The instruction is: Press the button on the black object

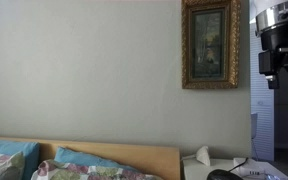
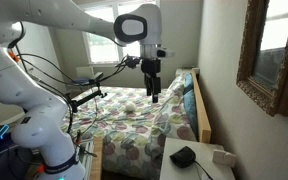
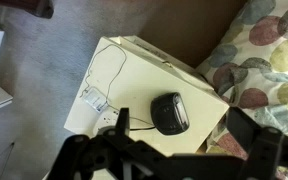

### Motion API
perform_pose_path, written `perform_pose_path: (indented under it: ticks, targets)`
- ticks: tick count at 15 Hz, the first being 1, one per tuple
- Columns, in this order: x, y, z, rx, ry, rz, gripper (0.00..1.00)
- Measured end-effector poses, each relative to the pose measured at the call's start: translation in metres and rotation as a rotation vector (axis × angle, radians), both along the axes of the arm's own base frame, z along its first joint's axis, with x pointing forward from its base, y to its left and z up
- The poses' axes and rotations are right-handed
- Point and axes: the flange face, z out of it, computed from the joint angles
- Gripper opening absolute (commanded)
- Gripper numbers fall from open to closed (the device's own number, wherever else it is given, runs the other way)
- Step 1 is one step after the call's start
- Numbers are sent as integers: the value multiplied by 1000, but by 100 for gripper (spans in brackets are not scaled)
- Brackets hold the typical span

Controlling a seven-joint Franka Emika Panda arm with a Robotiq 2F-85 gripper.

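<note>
The robot's gripper will close its empty fingers in the air (image 1: 229,143) above the black object on the nightstand, ready to press the button.
The black object (image 3: 169,112) is small and low with a rounded top. It lies on a cream nightstand (image 3: 134,70) next to the bed, with a thin cable running from it. It also shows in both exterior views (image 2: 184,156) (image 1: 222,175). My gripper (image 3: 184,138) is open and empty, high above the nightstand. In the wrist view its two fingers frame the black object from above. In both exterior views the gripper (image 2: 154,88) (image 1: 276,55) hangs in the air well clear of the object.
A white crumpled thing (image 2: 222,157) (image 1: 199,156) sits on the nightstand by the wall. A gold-framed painting (image 1: 210,44) hangs above it. The bed with a flowered cover (image 2: 134,125) and wooden headboard (image 1: 134,152) lies beside the nightstand. Dark cables (image 3: 96,98) lie across the nightstand's top.
</note>
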Motion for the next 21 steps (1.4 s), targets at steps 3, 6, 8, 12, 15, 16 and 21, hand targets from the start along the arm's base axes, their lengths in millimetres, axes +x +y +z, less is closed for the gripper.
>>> perform_pose_path:
  ticks: [3,6,8,12,15,16,21]
  targets:
    - [0,0,0,0,0,0,100]
    - [0,0,0,0,0,0,100]
    - [0,0,0,0,0,0,100]
    - [0,0,0,0,0,0,100]
    - [1,0,-1,0,3,-3,100]
    - [2,-1,-5,1,11,-5,100]
    - [29,2,-51,4,49,-41,100]
